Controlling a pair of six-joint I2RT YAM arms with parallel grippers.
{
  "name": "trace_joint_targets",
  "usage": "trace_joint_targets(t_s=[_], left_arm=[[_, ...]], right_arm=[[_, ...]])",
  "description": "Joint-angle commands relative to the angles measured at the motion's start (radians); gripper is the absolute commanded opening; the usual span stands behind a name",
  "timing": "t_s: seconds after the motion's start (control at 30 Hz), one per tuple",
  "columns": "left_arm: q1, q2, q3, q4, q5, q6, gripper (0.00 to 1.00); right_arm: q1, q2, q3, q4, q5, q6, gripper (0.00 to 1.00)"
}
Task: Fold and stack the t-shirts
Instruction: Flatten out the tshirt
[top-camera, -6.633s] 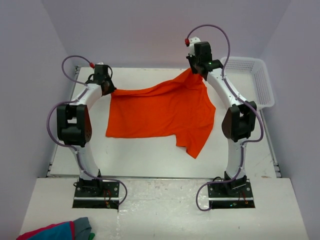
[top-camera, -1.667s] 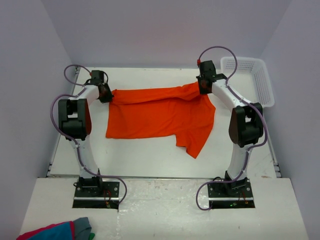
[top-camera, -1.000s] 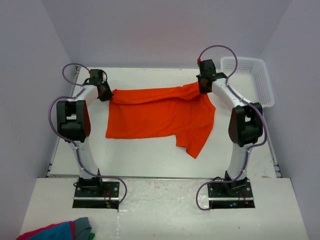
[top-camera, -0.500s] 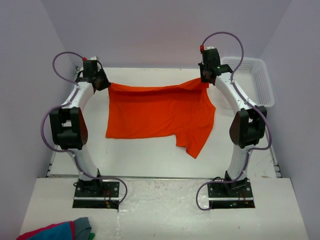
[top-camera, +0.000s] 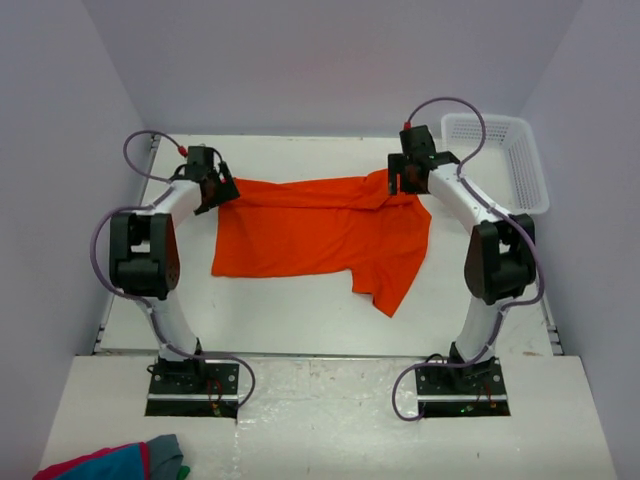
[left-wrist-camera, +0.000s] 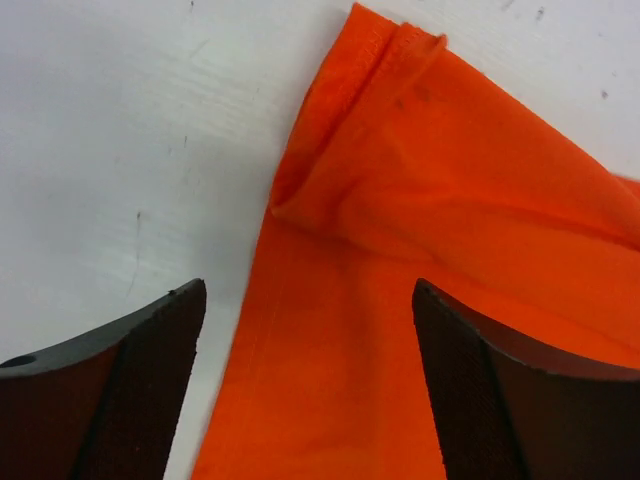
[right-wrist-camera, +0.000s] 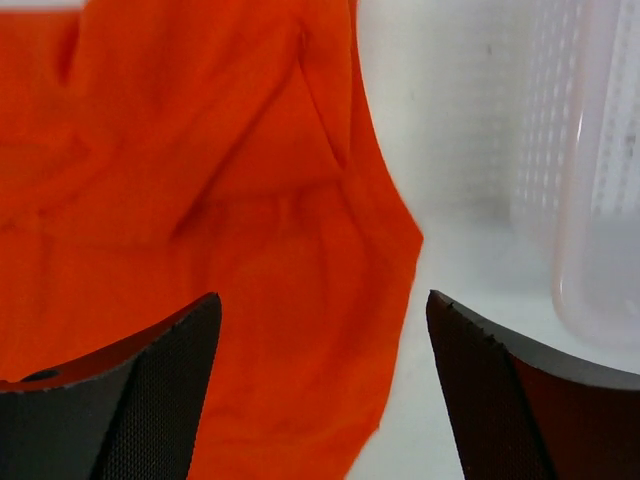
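Observation:
The left gripper needs to next go to the orange t-shirt's near corner (top-camera: 214, 273), at the end away from the hanging sleeve, and close there.
One bright orange t-shirt (top-camera: 320, 235) lies on the white table with its far edge rumpled into a fold, and a sleeve hangs toward the near right. My left gripper (top-camera: 222, 188) hovers over the shirt's far left corner (left-wrist-camera: 430, 200). It (left-wrist-camera: 308, 290) is open, and the cloth lies loose between the spread fingers. My right gripper (top-camera: 400, 180) is over the far right corner. It (right-wrist-camera: 322, 300) is open too, above the shirt's edge (right-wrist-camera: 200, 150), with nothing pinched.
A white perforated basket (top-camera: 500, 160) stands at the back right, close to the right arm, and shows in the right wrist view as the basket (right-wrist-camera: 590, 200). A red, blue and grey cloth bundle (top-camera: 115, 463) lies at the near left, in front of the arm bases.
Both grippers have opened and let go of the shirt's far edge. That edge has dropped onto the table in a fold. Both grippers have come down and a little nearer.

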Motion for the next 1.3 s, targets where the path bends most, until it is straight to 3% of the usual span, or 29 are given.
trace_joint_targets(t_s=[0.0, 0.1, 0.23, 0.33, 0.57, 0.83, 0.93, 1.27], left_arm=[[-0.109, -0.263, -0.093, 0.072, -0.281, -0.063, 0.86], [-0.206, -0.448, -0.218, 0.070, -0.399, -0.160, 0.86], [-0.301, -0.652, -0.354, 0.074, -0.390, -0.237, 0.86], [-0.312, -0.683, -0.387, 0.045, -0.352, -0.215, 0.84], [-0.314, -0.737, -0.433, -0.005, -0.334, -0.160, 0.83], [-0.314, -0.824, -0.519, 0.023, -0.274, -0.169, 0.82], [-0.314, -0.840, -0.537, 0.031, -0.261, -0.158, 0.82], [-0.314, -0.843, -0.568, 0.052, -0.231, -0.151, 0.81]], right_arm=[[0.059, -0.251, -0.121, 0.017, 0.100, 0.163, 0.84], [0.121, -0.417, -0.291, 0.005, 0.070, 0.298, 0.83], [0.190, -0.601, -0.571, 0.040, -0.059, 0.463, 0.76], [0.237, -0.656, -0.676, 0.014, -0.090, 0.569, 0.68], [0.332, -0.595, -0.791, -0.061, -0.036, 0.732, 0.65], [0.417, -0.550, -0.896, -0.103, 0.062, 0.956, 0.50], [0.466, -0.530, -0.917, -0.129, 0.088, 1.037, 0.49], [0.504, -0.476, -0.922, -0.118, 0.080, 1.102, 0.47]])
